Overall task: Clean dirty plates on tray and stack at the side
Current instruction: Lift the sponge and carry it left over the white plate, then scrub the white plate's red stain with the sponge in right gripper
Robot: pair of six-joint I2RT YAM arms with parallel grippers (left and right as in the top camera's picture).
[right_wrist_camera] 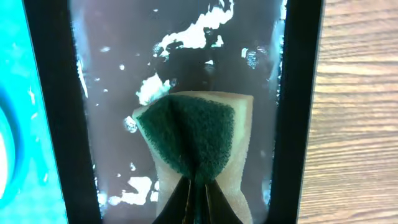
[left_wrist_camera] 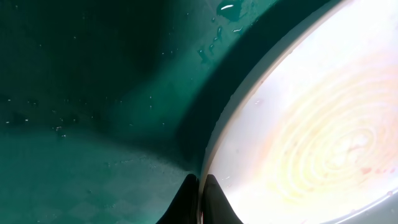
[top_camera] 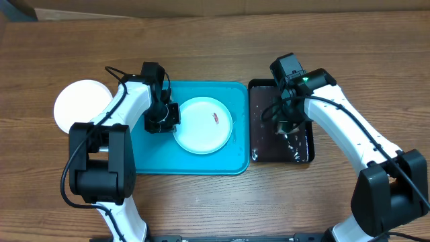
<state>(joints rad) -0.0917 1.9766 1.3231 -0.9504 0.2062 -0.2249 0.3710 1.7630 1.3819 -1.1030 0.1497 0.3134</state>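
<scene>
Next, I need to carry the sponge left with my right gripper and scrub the red stain on the white plate.
A pale round plate [top_camera: 201,128] with a small red-brown smear [top_camera: 216,119] lies on the turquoise tray [top_camera: 151,151]. My left gripper [top_camera: 173,116] is shut on the plate's left rim. In the left wrist view its dark fingertips pinch that rim [left_wrist_camera: 200,196], with the plate [left_wrist_camera: 311,124] to the right and the wet tray [left_wrist_camera: 93,124] to the left. A second, white plate [top_camera: 82,106] sits on the table left of the tray. My right gripper [top_camera: 287,129] hangs over the black tray, shut on a green-topped sponge [right_wrist_camera: 193,134].
The glossy black tray [top_camera: 265,144] stands right against the turquoise tray's right side, its bottom wet with white foam patches [right_wrist_camera: 186,34]. Bare wooden table [top_camera: 282,202] lies in front, behind and to the far right.
</scene>
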